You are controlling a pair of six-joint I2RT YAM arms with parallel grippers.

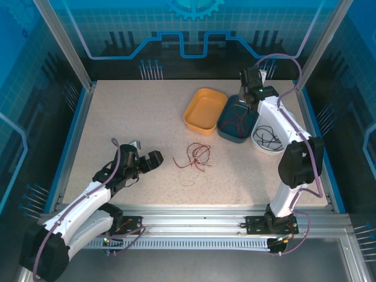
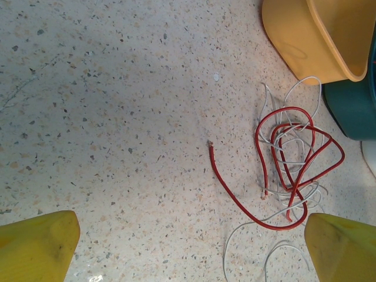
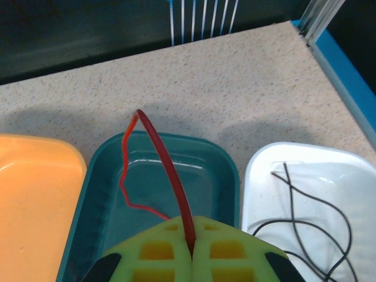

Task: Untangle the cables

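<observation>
Next, my right gripper releases the red cable so that part of it lies in the teal bin (image 1: 237, 124) and a loop reaches over the rim across the white bin.
A loose tangle of red and white cables (image 1: 197, 157) (image 2: 294, 158) lies on the speckled table near its middle. My left gripper (image 1: 143, 163) (image 2: 191, 247) is open just left of the tangle, low over the table, nothing between its yellow fingers (image 2: 35, 244). Over the teal bin (image 1: 237, 120) (image 3: 94, 194), my right gripper (image 1: 242, 101) (image 3: 192, 255) is shut on a red cable (image 3: 167, 170), which loops up and back down into the bin. Thin black cables (image 1: 269, 137) (image 3: 311, 217) lie in the white bin (image 1: 267, 144) (image 3: 358, 182).
An orange bin (image 1: 204, 109) (image 2: 311, 35) (image 3: 35, 200) stands left of the teal one at the table's back right. A metal frame and blue walls enclose the table. Bare tabletop stretches along the left and back.
</observation>
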